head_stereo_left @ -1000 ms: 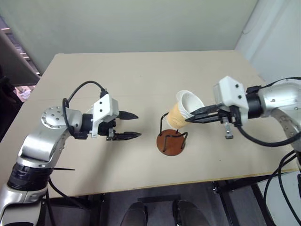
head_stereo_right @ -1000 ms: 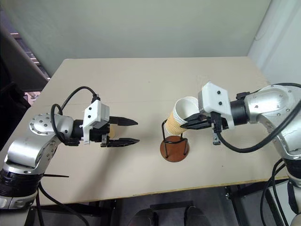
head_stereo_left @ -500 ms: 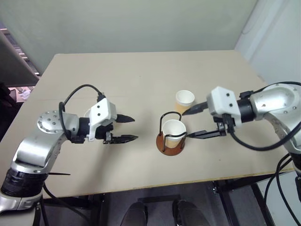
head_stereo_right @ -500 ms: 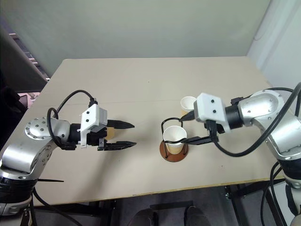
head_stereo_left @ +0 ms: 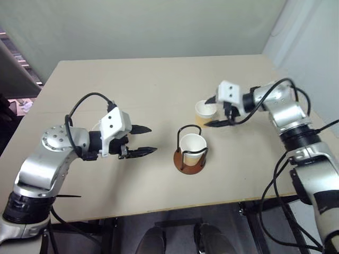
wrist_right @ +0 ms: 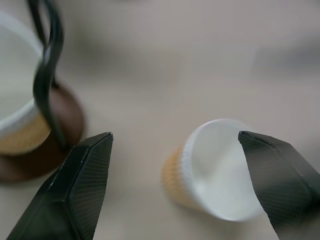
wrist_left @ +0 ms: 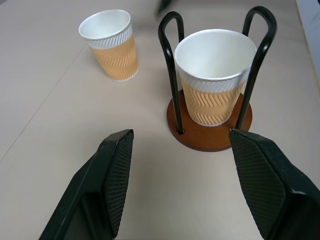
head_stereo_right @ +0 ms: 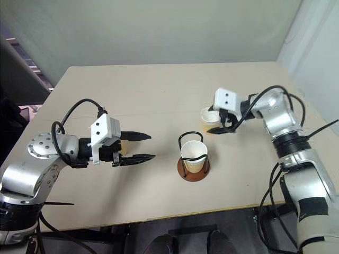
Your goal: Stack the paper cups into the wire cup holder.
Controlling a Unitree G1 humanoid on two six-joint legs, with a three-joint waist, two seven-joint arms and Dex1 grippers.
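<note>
The rim of the paper cup [head_stereo_left: 96, 125] that peeks out behind my left gripper is the next part that my left gripper needs to take hold of.
One paper cup [head_stereo_left: 192, 145] stands upright inside the wire cup holder [head_stereo_left: 189, 162], between its black arches; the left wrist view shows the same cup [wrist_left: 215, 75] in the holder [wrist_left: 210, 137]. A second cup [head_stereo_left: 205, 110] stands on the table just behind the holder. My right gripper [head_stereo_left: 211, 112] is open above this cup [wrist_right: 220, 170], with one finger over its mouth and the other beside it, and neither touching it. My left gripper [head_stereo_left: 151, 139] hovers open to the left of the holder, pointing at it, with nothing in it. A sliver of a third cup [head_stereo_right: 123, 142] peeks out behind the left gripper's body.
The beige table [head_stereo_left: 159, 79] has free room across its far half and along its front. Its right edge runs close behind my right arm. A black cable [head_stereo_left: 87, 100] loops over my left wrist.
My right gripper let go of the cup, which now stands in the holder. It opened and moved toward the back to hover over the second cup. The left gripper stayed in place.
</note>
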